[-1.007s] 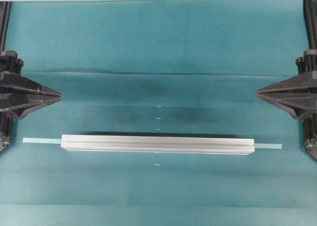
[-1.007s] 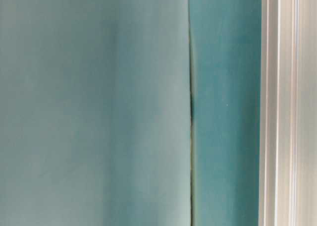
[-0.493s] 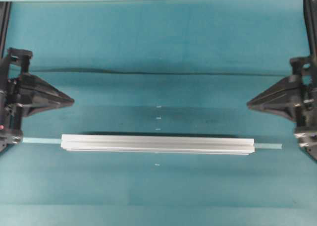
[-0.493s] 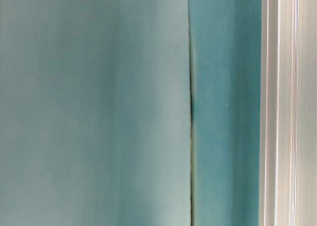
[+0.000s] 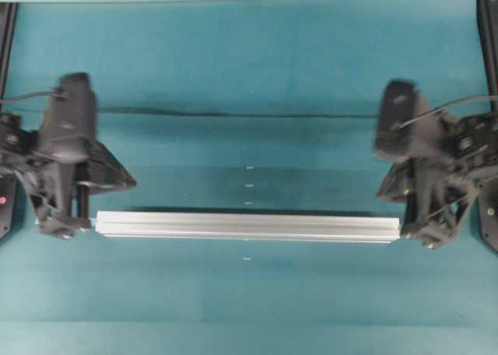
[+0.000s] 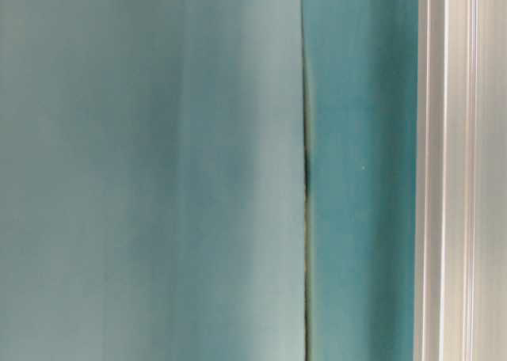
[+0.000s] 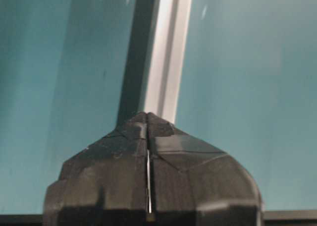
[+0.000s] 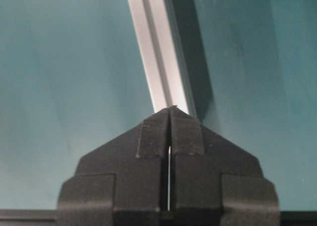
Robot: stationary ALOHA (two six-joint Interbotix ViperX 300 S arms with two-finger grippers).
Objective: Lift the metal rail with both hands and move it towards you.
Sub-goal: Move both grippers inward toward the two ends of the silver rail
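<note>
My right gripper is going to grip the metal rail's outer part [image 5: 346,228] [image 8: 161,50]. That spot will be a little way in from the end closest to that gripper.
The metal rail [image 5: 247,226], a long grooved silver bar, lies flat across the teal table. It also shows as a bright band in the table-level view [image 6: 459,171]. My left gripper [image 5: 84,221] is tilted down at the rail's left end, jaws shut with nothing between them. In the left wrist view its closed tips [image 7: 147,116] cover the near end of the rail [image 7: 166,52]. My right gripper [image 5: 408,226] sits at the rail's right end, also shut and empty. Its tips [image 8: 171,109] overlap the end of the rail [image 8: 156,47].
A fold in the teal cloth [image 5: 249,114] runs across the table behind the rail. Small white marks [image 5: 249,185] sit in a line at mid-table, one [image 5: 246,258] in front of the rail. Arm bases stand at both side edges.
Both arms have swung inward and down from the table's sides to the rail's two ends, with their jaws closed. The rail has not moved.
</note>
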